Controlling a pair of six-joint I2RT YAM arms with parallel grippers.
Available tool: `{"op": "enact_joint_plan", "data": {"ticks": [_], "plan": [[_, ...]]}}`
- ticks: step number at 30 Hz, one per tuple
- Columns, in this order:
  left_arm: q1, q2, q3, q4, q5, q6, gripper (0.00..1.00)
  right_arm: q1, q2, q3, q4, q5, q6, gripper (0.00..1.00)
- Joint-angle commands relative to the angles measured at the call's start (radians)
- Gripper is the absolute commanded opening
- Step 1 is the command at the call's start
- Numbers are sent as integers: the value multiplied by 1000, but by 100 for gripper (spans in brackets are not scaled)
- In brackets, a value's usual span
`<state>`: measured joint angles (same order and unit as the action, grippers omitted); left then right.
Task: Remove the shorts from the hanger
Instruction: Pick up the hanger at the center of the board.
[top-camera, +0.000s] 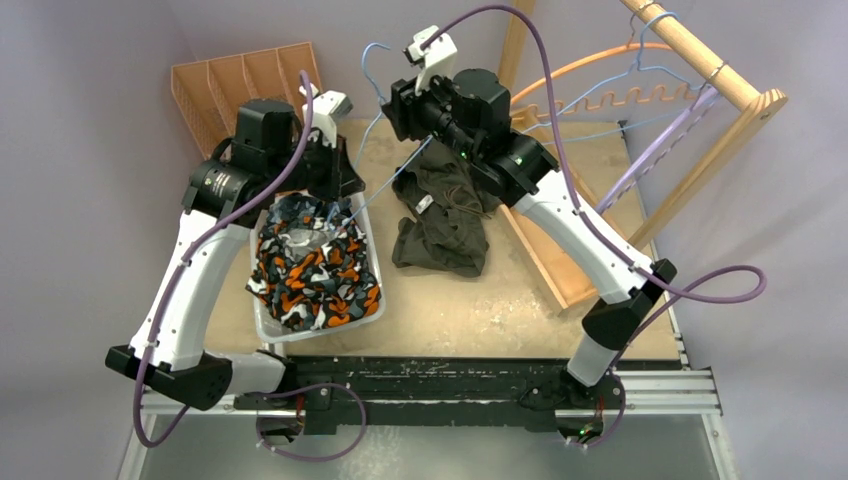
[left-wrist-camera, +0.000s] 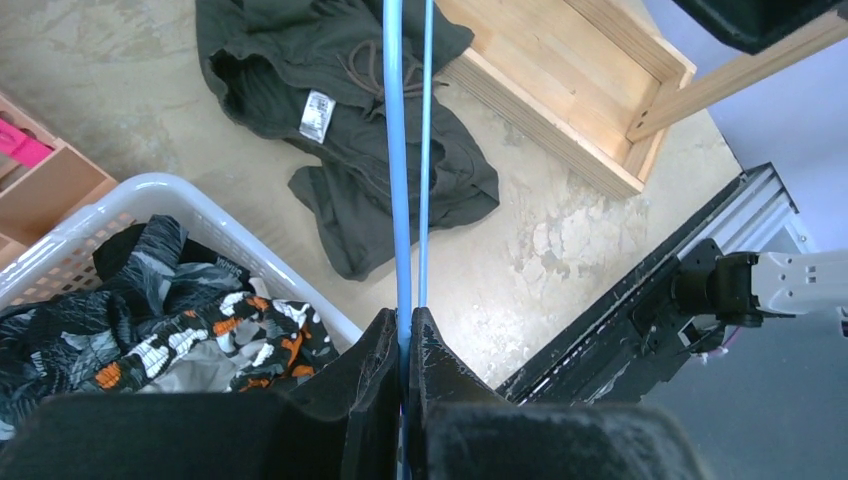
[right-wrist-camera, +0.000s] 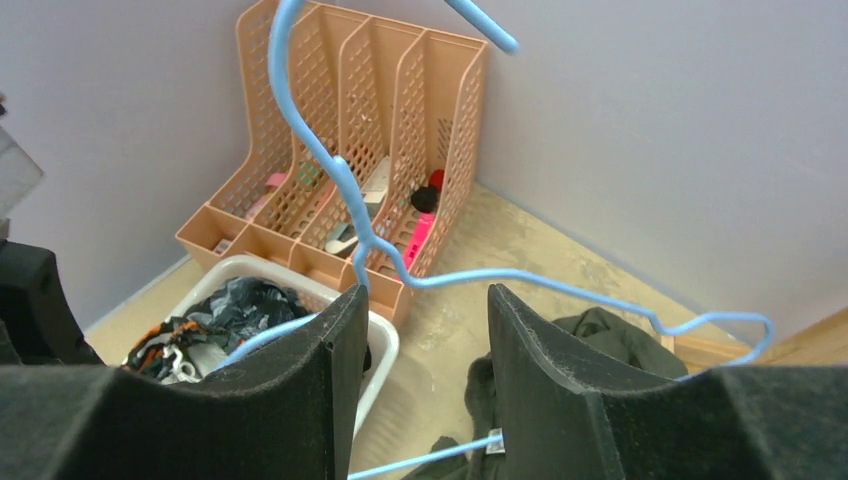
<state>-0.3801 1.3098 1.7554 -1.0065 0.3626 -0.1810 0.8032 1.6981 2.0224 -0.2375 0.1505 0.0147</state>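
Note:
My left gripper is pinching the blue hanger's wires above its lower end. I will open it and take that end (top-camera: 337, 230) before I carry the hanger to the rack.
A thin blue wire hanger (top-camera: 395, 177) hangs in the air between the two arms. My left gripper (left-wrist-camera: 405, 335) is shut on one of its wires (left-wrist-camera: 397, 150), just above the white basket (left-wrist-camera: 150, 188). My right gripper (right-wrist-camera: 425, 310) is open near the hanger's neck (right-wrist-camera: 320, 150). Its fingers (right-wrist-camera: 340, 330) stand well apart and pinch nothing, and one wire crosses low through the gap. Olive green shorts (top-camera: 445, 215) lie crumpled on the table under the hanger; I cannot tell if the wire touches them. Orange-black-white camouflage shorts (top-camera: 315, 270) fill the basket, with dark pairs beneath.
An orange file organizer (top-camera: 240, 85) stands at the back left, close behind the basket. At the right stands a wooden rack (top-camera: 700, 60) with more hangers (top-camera: 620, 90). Its base boards (top-camera: 560, 260) lie next to the olive shorts.

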Motion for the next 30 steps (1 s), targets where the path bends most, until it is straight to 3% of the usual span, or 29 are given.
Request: {"op": "enact_joint_plan", "data": {"ticks": [1,12,15,22,26,27,28,30], "plan": [[1,-12,8,6,37,25,0,3,-1,89,8,-123,-46,50],[-1,2,6,-21,96,40,0,4,14,79,52,-137,-37,48],[0,-3,-1,-30,127,53,0,4,31,91,43,-100,-45,38],[0,-14,-17,-8,83,41,0,4,-17,17,104,-68,-47,3],[1,-22,-26,13,58,14,15,4,-36,-19,139,-47,-48,0],[1,-28,-32,21,53,9,21,4,-38,-25,142,-40,-48,0],[0,-36,-41,25,46,5,36,4,-38,-30,146,-20,-49,0],[0,-50,-55,27,29,3,47,4,-42,-41,157,8,-56,0]]}}
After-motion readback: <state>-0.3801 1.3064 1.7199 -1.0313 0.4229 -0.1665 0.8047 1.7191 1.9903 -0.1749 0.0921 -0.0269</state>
